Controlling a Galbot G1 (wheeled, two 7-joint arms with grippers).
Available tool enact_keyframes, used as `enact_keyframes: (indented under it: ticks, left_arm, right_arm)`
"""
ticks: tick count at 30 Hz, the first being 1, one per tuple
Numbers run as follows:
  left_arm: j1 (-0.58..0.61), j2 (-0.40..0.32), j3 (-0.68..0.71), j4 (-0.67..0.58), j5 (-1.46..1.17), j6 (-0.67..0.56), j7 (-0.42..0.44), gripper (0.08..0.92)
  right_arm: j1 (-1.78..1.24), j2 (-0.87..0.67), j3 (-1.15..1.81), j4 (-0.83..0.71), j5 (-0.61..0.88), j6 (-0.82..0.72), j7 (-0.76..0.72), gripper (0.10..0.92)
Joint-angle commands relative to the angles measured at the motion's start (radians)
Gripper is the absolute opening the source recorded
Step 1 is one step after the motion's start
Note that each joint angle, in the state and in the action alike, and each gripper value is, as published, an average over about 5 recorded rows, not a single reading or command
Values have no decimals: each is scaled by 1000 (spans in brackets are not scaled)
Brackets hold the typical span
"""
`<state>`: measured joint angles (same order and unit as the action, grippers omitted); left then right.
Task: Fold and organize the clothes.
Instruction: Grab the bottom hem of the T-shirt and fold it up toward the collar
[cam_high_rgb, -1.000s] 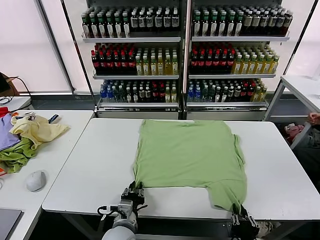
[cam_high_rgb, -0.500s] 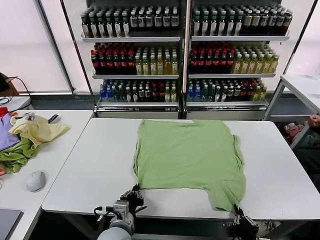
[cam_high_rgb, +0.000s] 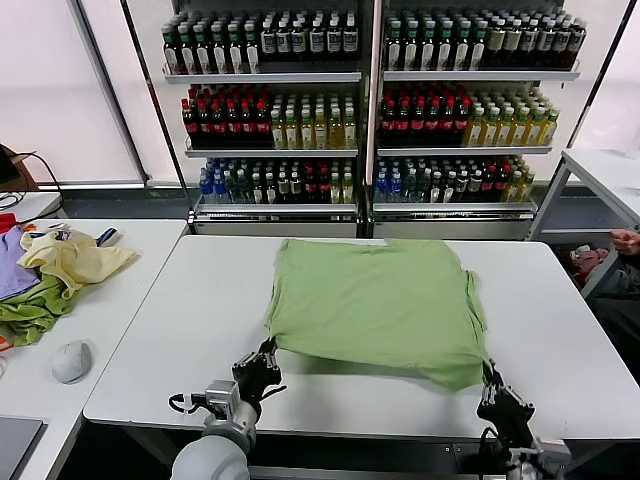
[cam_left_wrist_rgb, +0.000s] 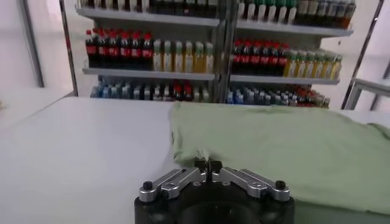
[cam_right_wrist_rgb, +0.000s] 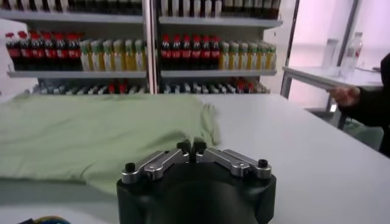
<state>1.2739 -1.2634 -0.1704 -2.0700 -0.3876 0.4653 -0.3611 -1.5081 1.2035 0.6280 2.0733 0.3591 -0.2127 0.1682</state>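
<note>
The shirt is lying close to the far edge of the table, so my left gripper needs to put the shirt's hem down, take its near corner (cam_high_rgb: 275, 332) and pull the shirt closer.
The clothes are one light green shirt (cam_high_rgb: 375, 300), spread flat on the white table (cam_high_rgb: 180, 330) with its plain side up. My left gripper (cam_high_rgb: 267, 351) is at the shirt's near left hem corner and is shut on the fabric. The left wrist view shows that gripper (cam_left_wrist_rgb: 207, 163) pinching the hem of the shirt (cam_left_wrist_rgb: 292, 143). At the near right corner my right gripper (cam_high_rgb: 488, 373) is shut on the hem as well. Its wrist view has the right gripper (cam_right_wrist_rgb: 191, 146) closed on the edge of the shirt (cam_right_wrist_rgb: 91, 125). The near hem is slightly raised between the two.
Shelves of bottles (cam_high_rgb: 370, 110) stand behind the table. A side table on the left holds a pile of yellow, green and purple garments (cam_high_rgb: 55, 270) and a mouse (cam_high_rgb: 72, 360). On the right are another table (cam_high_rgb: 605, 175) and a person's hand (cam_high_rgb: 626, 239).
My left gripper has shut on the near left hem. The right gripper has risen, lifting the near right part of the shirt up off the table.
</note>
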Motion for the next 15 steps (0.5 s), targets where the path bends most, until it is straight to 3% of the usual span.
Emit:
enact_keyframes:
  ticks: [1,7,15]
  left_arm:
    - [-203,9,44,163,-22,-17,1,89]
    - [-311,-3,81,294,20,-7,-7,89]
    - [-370,-13,118,417,83,4,-15,89]
  right_arm:
    - [224,-54,-15,-126,22,-4,3,126]
    - [349,-80,-80,-243,7,-16,0,126]
    - [441,-73,-161,-343,-70,-23,-15,126]
